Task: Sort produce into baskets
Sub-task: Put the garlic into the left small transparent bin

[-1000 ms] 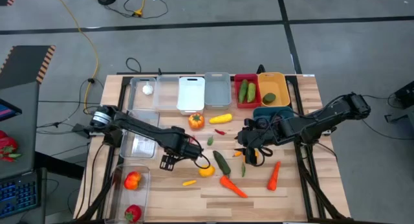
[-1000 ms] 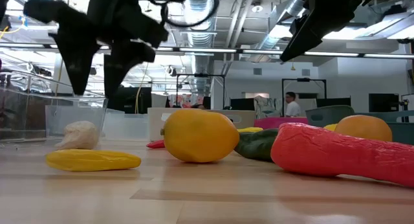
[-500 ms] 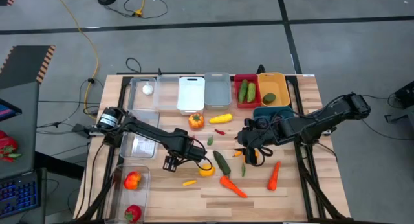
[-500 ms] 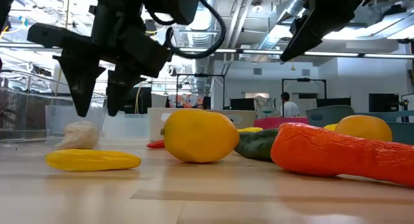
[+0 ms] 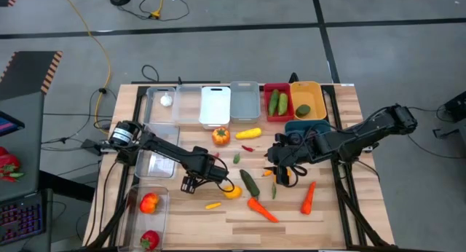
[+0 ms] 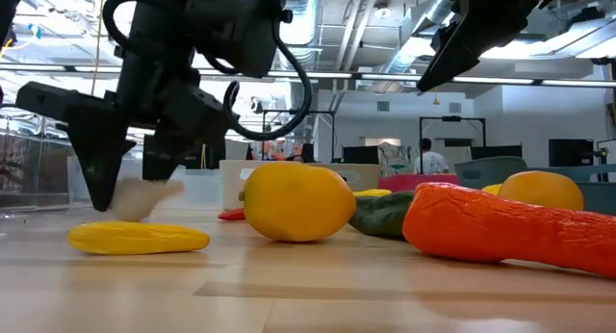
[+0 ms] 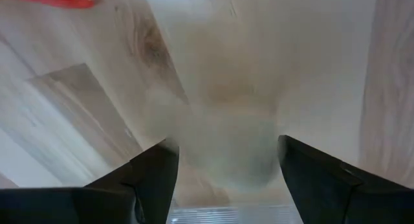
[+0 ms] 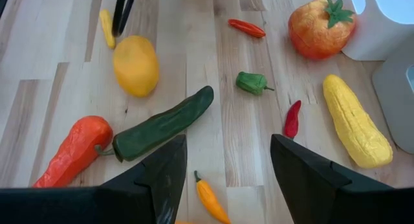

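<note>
My left gripper needs to let the white garlic settle, as it slants loose between the open fingers, then grip the bulb (image 7: 234, 153) before carrying it to its basket.
My left gripper (image 5: 191, 183) is open, low over the table left of the yellow lemon (image 5: 231, 192). Its fingers point down on either side of a white garlic (image 6: 146, 193), which shows smeared between them in the left wrist view (image 7: 226, 140) and is hidden in the high view. My right gripper (image 5: 280, 170) is open and empty above the table's middle right, over a small orange chili (image 8: 210, 198). A cucumber (image 5: 250, 183), two carrots (image 5: 262, 208) (image 5: 308, 197) and a yellow chili (image 5: 212, 205) lie loose on the table. My left gripper has its open fingers (image 6: 96, 169) on either side of the white garlic, coming from above. The garlic lies on the table. I cannot tell whether a finger touches it.
Baskets line the far edge: clear with a garlic (image 5: 162, 100), clear (image 5: 188, 103), white (image 5: 215, 105), grey (image 5: 245, 100), red with cucumbers (image 5: 277, 103), orange-yellow (image 5: 307, 100), teal (image 5: 306, 127). Clear bins at the left (image 5: 156, 161), one with tomatoes (image 5: 149, 215).
My left gripper has come down, still open, until its fingers stand on either side of the white garlic. The garlic now shows smeared and a little shifted from where it lay. My right arm has kept still.
</note>
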Available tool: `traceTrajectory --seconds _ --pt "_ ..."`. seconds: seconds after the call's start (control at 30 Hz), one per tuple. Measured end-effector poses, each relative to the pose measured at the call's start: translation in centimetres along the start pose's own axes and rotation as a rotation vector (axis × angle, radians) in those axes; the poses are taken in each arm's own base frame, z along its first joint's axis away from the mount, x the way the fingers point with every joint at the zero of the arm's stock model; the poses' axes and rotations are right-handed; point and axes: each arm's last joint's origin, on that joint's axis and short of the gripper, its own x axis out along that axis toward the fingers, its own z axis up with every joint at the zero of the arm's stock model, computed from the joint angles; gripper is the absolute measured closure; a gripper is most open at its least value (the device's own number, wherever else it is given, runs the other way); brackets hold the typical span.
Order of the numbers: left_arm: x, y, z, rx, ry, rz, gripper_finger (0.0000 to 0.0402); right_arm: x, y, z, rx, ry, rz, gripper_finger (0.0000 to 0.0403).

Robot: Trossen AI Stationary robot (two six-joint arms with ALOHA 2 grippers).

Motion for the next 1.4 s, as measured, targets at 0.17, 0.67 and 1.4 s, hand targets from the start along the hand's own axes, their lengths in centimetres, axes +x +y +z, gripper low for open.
traceTrajectory --seconds 0.17,0.67,1.4 --pt "-0.01 0.00 0.27 -0.001 -0.028 0.000 0.0187 0.00 0.00 0.00 0.000 0.000 0.000 0.0152" --pt "-0.02 0.00 0.36 -0.043 -0.037 -0.023 0.0254 0.00 0.00 0.00 0.000 0.000 0.000 0.0152" --pt "-0.03 0.29 0.57 -0.110 -0.056 -0.057 0.0157 0.00 0.00 0.00 0.000 0.000 0.000 0.0152"
